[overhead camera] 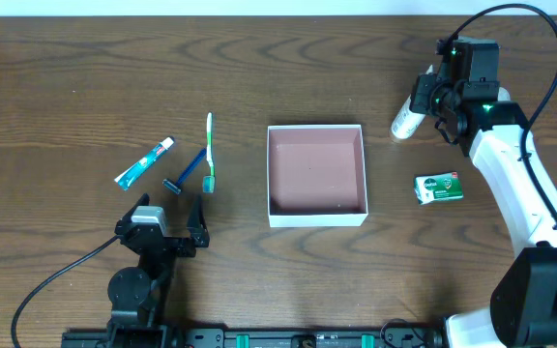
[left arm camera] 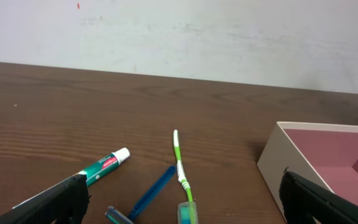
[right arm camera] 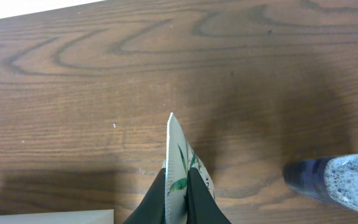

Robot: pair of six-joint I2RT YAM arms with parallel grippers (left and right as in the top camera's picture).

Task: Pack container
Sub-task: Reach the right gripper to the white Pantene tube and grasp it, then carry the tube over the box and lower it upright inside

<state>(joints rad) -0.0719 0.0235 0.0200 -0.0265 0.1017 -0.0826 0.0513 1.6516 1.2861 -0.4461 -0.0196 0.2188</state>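
My right gripper will let go of the white tube inside the container's far corner [overhead camera: 281, 156] nearest the toothbrush, where I will leave it.
The container [overhead camera: 317, 218] is a square shallow white-walled box with a pinkish-brown floor at the table's middle; its left corner shows in the left wrist view [left arm camera: 272, 163]. My right gripper [overhead camera: 427, 101] is at the back right, beyond the container's far right corner, shut on a white tube with green leaf print [overhead camera: 406, 120]. In the right wrist view the fingers [right arm camera: 178, 190] pinch the tube's flat crimped end [right arm camera: 176, 146] above the table. My left gripper [overhead camera: 186, 228] is open and empty, just in front of the items on the left [left arm camera: 182, 210].
Left of the container lie a green-and-white toothpaste tube [overhead camera: 144, 162], a blue razor [overhead camera: 184, 175] and a green-and-white toothbrush [overhead camera: 209, 152]. A small green box [overhead camera: 439, 188] lies right of the container. A blurred bluish object [right arm camera: 337, 180] shows at the right wrist view's edge.
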